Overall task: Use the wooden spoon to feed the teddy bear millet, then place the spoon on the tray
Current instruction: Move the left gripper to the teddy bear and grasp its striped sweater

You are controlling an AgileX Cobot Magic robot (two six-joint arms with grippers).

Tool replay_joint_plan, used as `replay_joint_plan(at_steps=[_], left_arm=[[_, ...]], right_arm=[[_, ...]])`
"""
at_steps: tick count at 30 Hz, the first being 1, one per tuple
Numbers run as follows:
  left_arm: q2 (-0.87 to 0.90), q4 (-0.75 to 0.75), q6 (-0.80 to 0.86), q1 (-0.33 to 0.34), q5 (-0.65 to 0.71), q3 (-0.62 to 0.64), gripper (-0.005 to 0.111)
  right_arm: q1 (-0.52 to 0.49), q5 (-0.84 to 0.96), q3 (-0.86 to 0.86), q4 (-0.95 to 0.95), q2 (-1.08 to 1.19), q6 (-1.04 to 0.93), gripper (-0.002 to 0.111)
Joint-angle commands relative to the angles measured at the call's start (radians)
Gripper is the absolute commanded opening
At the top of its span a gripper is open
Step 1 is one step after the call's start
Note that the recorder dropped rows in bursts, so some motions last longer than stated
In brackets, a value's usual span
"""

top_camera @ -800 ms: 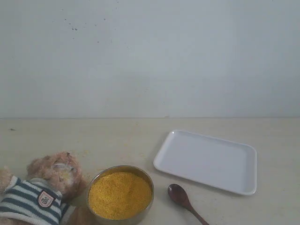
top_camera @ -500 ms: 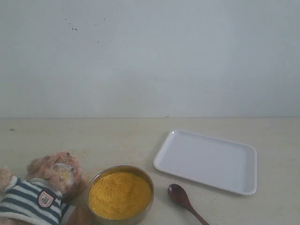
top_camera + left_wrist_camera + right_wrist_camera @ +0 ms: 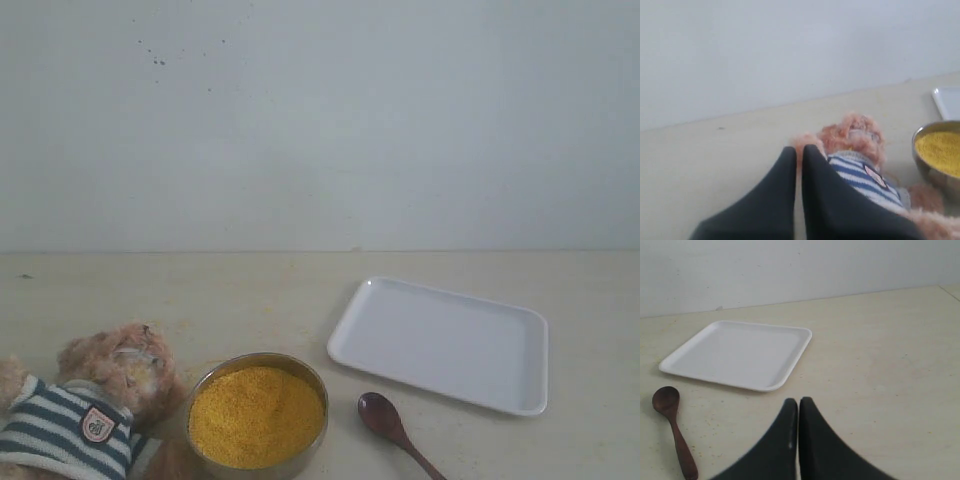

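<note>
The teddy bear should be grabbed next by my left gripper around the middle of its striped shirt (image 3: 65,428) (image 3: 861,179), beside the shirt's badge.
The teddy bear (image 3: 90,400) in its striped shirt lies at the front left of the table, also seen as teddy bear (image 3: 860,150) in the left wrist view. Beside it stands a metal bowl (image 3: 202,382) full of yellow millet (image 3: 256,415). The dark wooden spoon (image 3: 392,428) lies on the table between the bowl and the white tray (image 3: 445,342). My left gripper (image 3: 799,150) is shut and holds nothing, hovering close to the bear. My right gripper (image 3: 798,402) is shut and holds nothing, a little apart from the tray (image 3: 740,354) and the spoon (image 3: 674,427). Neither gripper shows in the exterior view.
A plain pale wall (image 3: 320,120) rises behind the beige table (image 3: 250,290). Scattered yellow grains lie on the table near the bear and the bowl (image 3: 925,167).
</note>
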Motion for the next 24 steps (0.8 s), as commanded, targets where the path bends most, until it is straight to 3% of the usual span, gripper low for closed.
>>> replay_joint_plan(at_steps=[1,7,9,10,12,13,18,19,20,23,24], left_arm=[[-0.002,-0.029,0.015,-0.005,-0.095,0.003,0.004],[-0.002,-0.029,-0.105,-0.005,-0.243,0.003,0.004],[-0.002,-0.047,-0.305,-0.005,-0.474,0.003,0.004],[-0.002,-0.031,-0.424,-0.005,-0.747,0.003,0.004],[0.004,-0.014,-0.395,-0.005,-1.111,-0.016,0.004],[0.029,-0.014,-0.387,-0.005,-1.146,-0.048,0.004],[0.391,0.003,-0.317,-0.005,-0.809,-0.33,0.004],[0.492,0.039,-0.317,-0.005,-0.692,-0.398,0.004],[0.583,0.082,-0.317,-0.005,-0.545,-0.478,0.004],[0.877,0.121,-0.302,-0.005,0.255,-0.792,0.004],[0.936,0.121,-0.268,-0.005,0.396,-0.853,0.004]], right_arm=[[-0.002,-0.012,-0.001,0.002,-0.004,-0.005,0.0],[-0.002,-0.012,-0.001,0.002,-0.004,-0.005,0.0],[-0.002,-0.012,-0.001,0.002,-0.004,-0.005,0.0],[-0.002,-0.012,-0.001,0.002,-0.004,-0.005,0.0],[-0.002,-0.012,-0.001,0.002,-0.004,-0.005,0.0],[-0.002,-0.012,-0.001,0.002,-0.004,-0.005,0.0],[-0.002,-0.012,-0.001,0.002,-0.004,-0.005,0.0],[-0.002,-0.012,-0.001,0.002,-0.004,-0.005,0.0],[-0.002,-0.012,-0.001,0.002,-0.004,-0.005,0.0],[-0.002,-0.012,-0.001,0.002,-0.004,-0.005,0.0],[-0.002,-0.012,-0.001,0.002,-0.004,-0.005,0.0]])
